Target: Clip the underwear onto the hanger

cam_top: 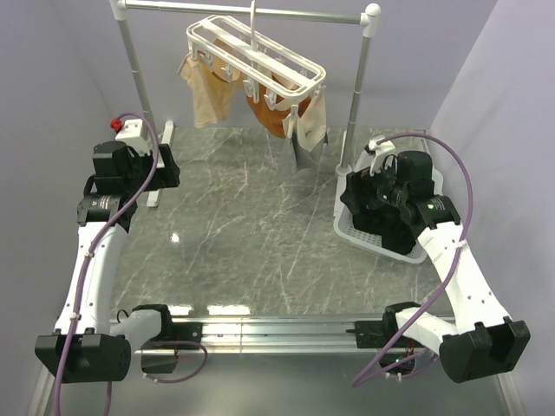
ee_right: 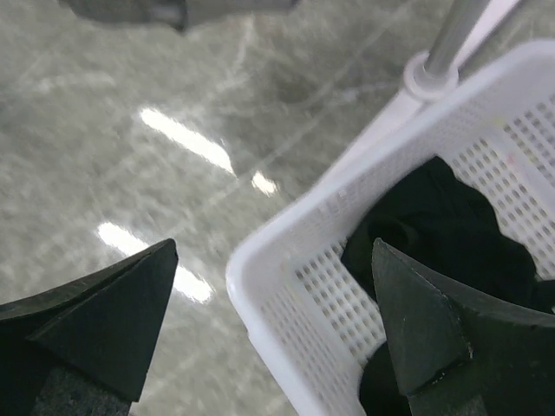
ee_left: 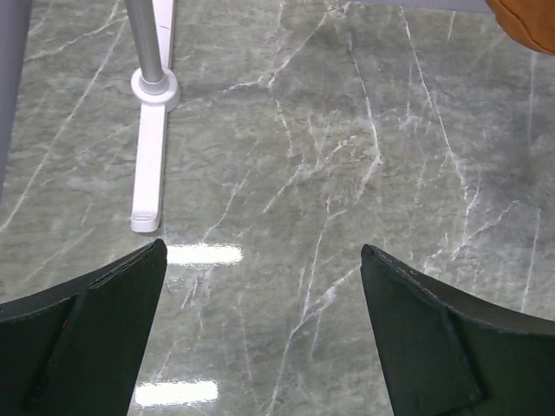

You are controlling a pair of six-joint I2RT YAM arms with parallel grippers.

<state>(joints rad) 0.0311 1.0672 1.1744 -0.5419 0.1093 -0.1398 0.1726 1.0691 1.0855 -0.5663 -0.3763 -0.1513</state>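
Observation:
I will next lower my right gripper into the white laundry basket and close it on the black underwear's bunched middle (cam_top: 388, 217) (ee_right: 443, 263), beside the underwear's raised loop.
The black underwear (ee_right: 442, 230) lies crumpled in the white laundry basket (ee_right: 347, 217) at the table's right; in the top view my right gripper partly covers it. My right gripper (ee_right: 273, 260) is open and empty, hovering over the basket's near-left corner, one finger over the table and one over the basket. The white hanger (cam_top: 257, 54) hangs by its hook from the rail at the back, with tan, orange and grey garments clipped under it. My left gripper (ee_left: 263, 260) is open and empty above bare table at the left, far from hanger and underwear.
The metal rail stand has a left post (cam_top: 139, 65) with a white foot (ee_left: 149, 165) and a right post (cam_top: 360, 82) beside the basket (cam_top: 347, 227). An orange garment's edge (ee_left: 529, 22) shows at the left wrist view's top right. Grey marble tabletop (cam_top: 251, 225) lies between the arms.

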